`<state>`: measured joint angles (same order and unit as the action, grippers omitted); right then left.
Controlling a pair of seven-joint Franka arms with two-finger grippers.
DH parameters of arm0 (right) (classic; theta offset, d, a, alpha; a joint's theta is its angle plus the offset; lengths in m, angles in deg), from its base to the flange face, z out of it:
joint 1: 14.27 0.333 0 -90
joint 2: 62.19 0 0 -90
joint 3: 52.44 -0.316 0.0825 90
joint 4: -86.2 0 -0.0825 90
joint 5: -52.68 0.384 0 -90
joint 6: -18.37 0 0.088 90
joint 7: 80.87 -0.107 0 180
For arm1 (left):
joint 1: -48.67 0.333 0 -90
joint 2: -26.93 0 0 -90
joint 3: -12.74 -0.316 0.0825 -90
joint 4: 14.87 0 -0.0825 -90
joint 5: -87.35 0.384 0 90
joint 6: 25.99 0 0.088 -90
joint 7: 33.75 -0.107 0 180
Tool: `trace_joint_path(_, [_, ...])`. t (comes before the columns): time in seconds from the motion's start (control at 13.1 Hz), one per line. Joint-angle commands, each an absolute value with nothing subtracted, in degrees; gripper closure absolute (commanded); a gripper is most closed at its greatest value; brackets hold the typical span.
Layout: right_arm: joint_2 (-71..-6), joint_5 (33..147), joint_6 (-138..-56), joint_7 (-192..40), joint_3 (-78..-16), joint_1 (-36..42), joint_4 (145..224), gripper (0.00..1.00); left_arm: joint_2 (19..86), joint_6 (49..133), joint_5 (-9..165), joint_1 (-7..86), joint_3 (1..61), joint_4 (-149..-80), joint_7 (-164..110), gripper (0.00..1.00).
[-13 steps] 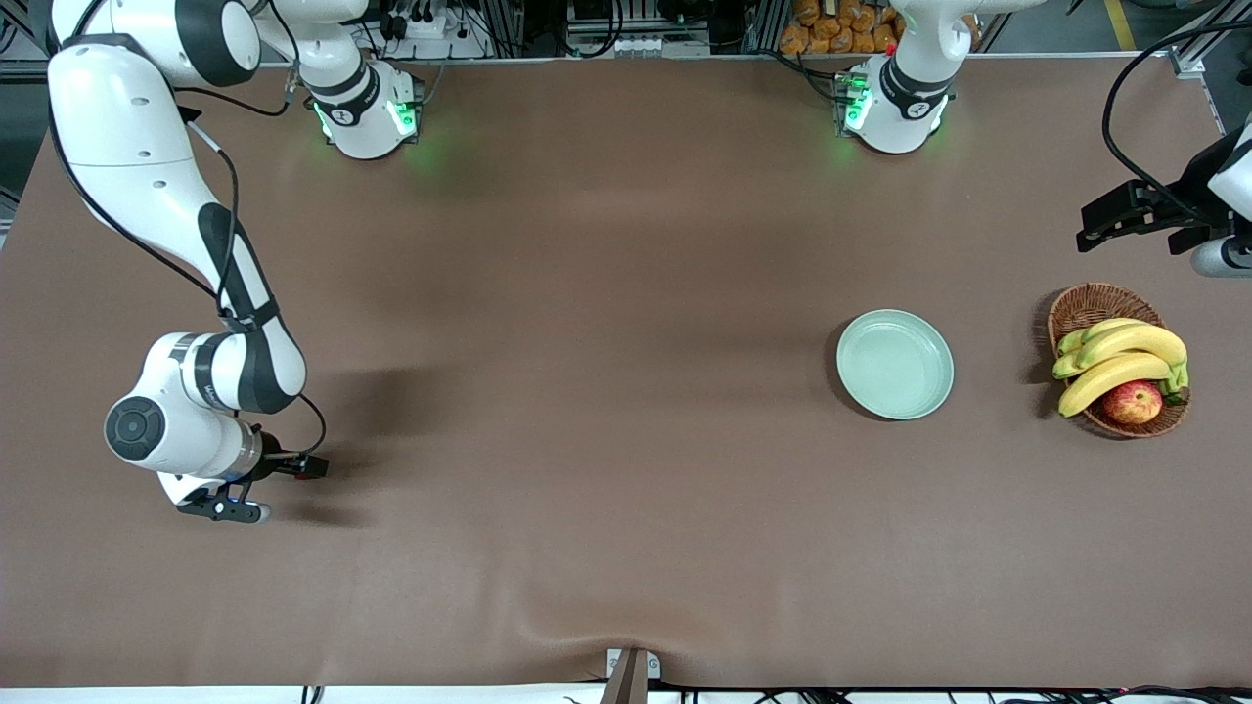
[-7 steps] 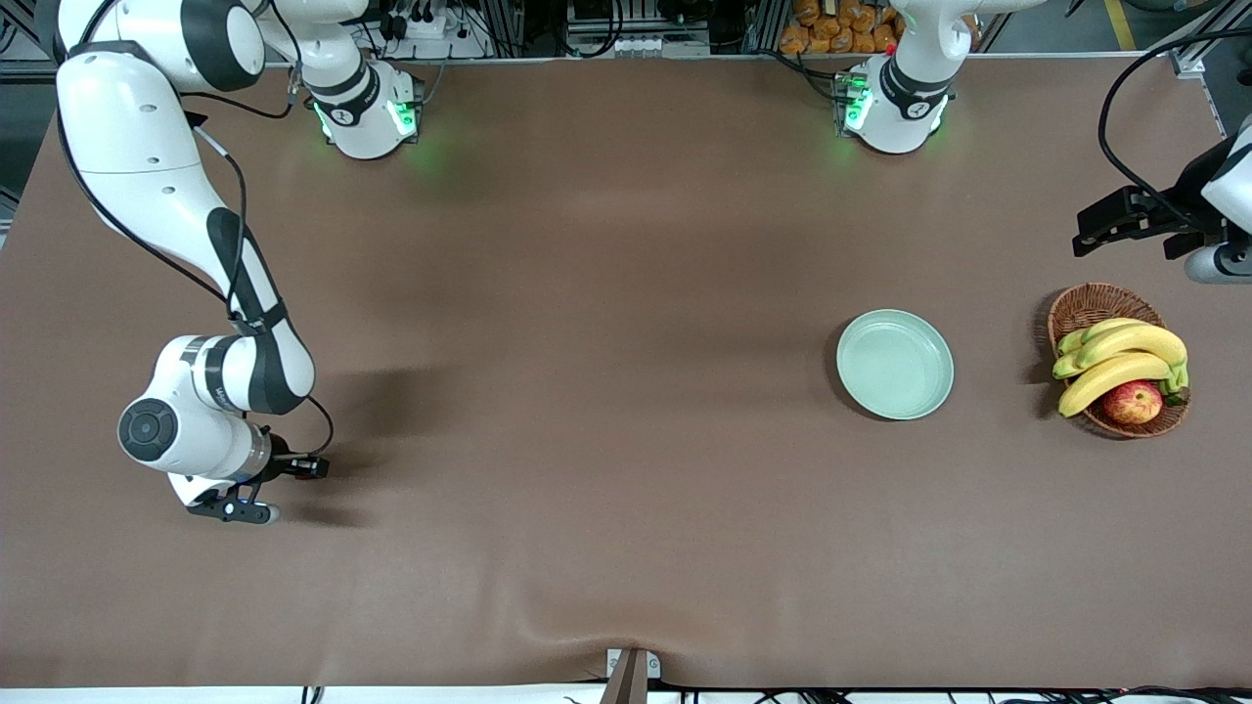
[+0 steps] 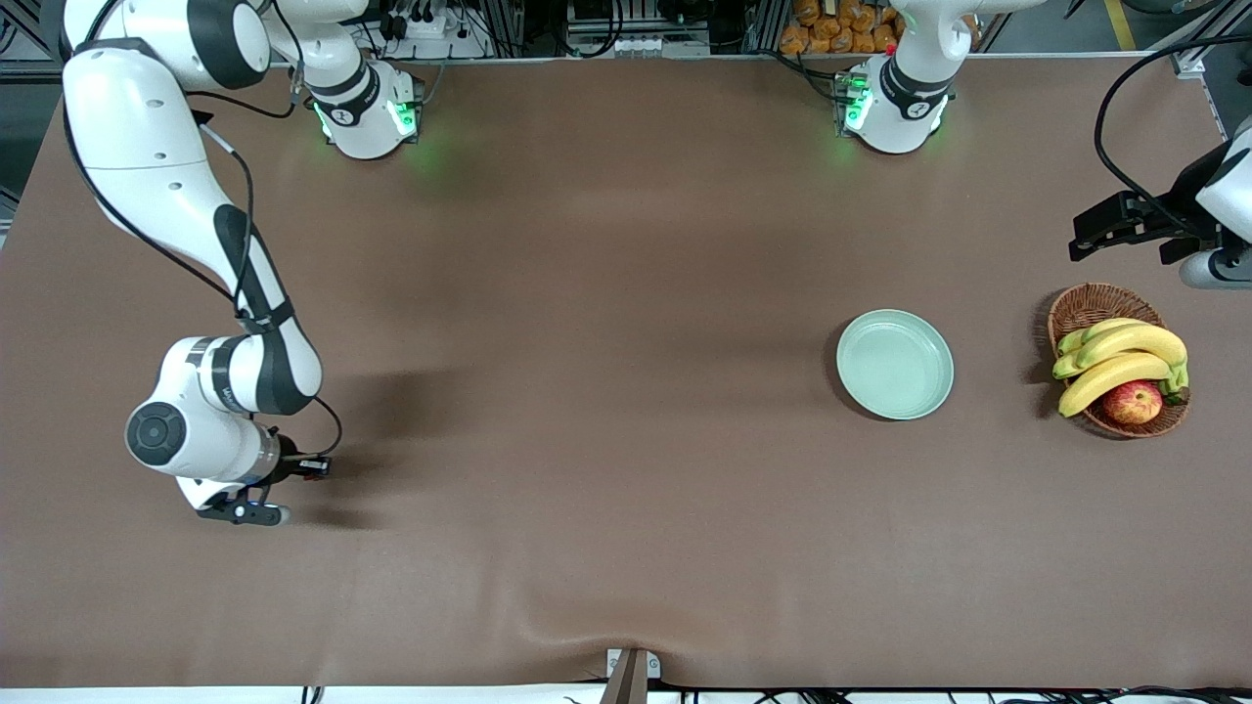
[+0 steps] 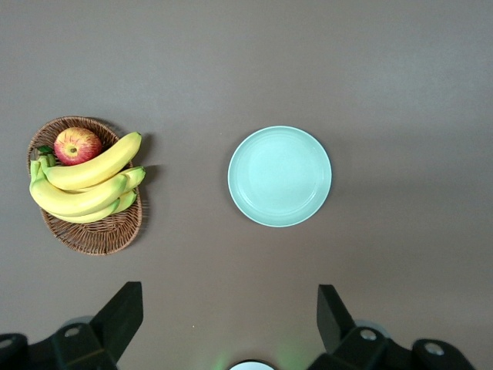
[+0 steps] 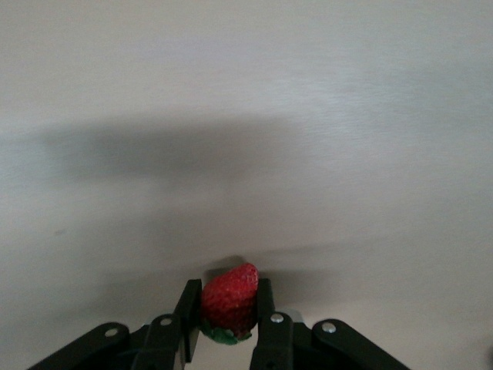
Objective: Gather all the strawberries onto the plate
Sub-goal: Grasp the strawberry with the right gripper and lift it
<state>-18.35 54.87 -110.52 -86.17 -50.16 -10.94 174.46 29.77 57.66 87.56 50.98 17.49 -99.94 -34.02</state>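
I need to release the strawberry from my right gripper onto the bare brown tabletop [image 3: 723, 375] beside the mint-green plate, facing the right arm.
A small red strawberry [image 5: 229, 299] with a green cap is clamped between the black fingers of my right gripper [image 5: 229, 296], which is shut on it just above the brown tabletop. In the front view the right arm's wrist [image 3: 196, 440] covers the berry at the right arm's end of the table. The pale mint-green plate [image 3: 895, 365] lies empty toward the left arm's end, also seen in the left wrist view as the plate [image 4: 280, 176]. My left gripper [image 4: 227, 308] hangs open and high, its hand [image 3: 1125, 220] over the table by the basket.
A brown wicker basket [image 3: 1086, 308] beside the plate at the left arm's end holds bananas [image 3: 1120, 357] and a red-yellow apple [image 3: 1133, 401]. The brown cloth [image 3: 587, 391] has a fold at the front edge.
My right gripper's fingers have shut on the strawberry, and its wrist has shifted slightly toward the table's middle. The left arm has drifted a little toward the basket.
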Motion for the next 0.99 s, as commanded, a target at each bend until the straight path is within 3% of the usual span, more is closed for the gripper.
trace_joint_path(0.0, [-23.07, 55.4, -105.74, -87.19, -50.24, -6.11, 174.88, 1.0, 30.18, 58.04, 86.74, 50.96, 17.49, -99.51, -34.28, 0.0])
trace_joint_path(0.61, [-23.26, 60.94, -108.71, -87.11, -65.69, -3.91, 173.56, 1.0, 30.18, 57.95, 86.65, 51.22, 17.49, -99.86, -34.28, 0.0])
trace_joint_path(0.91, [-22.38, 60.24, -115.56, -96.21, -66.24, 5.82, 172.51, 1.0, 29.92, 58.04, 86.65, 51.49, 17.49, -100.65, -34.28, 0.0])
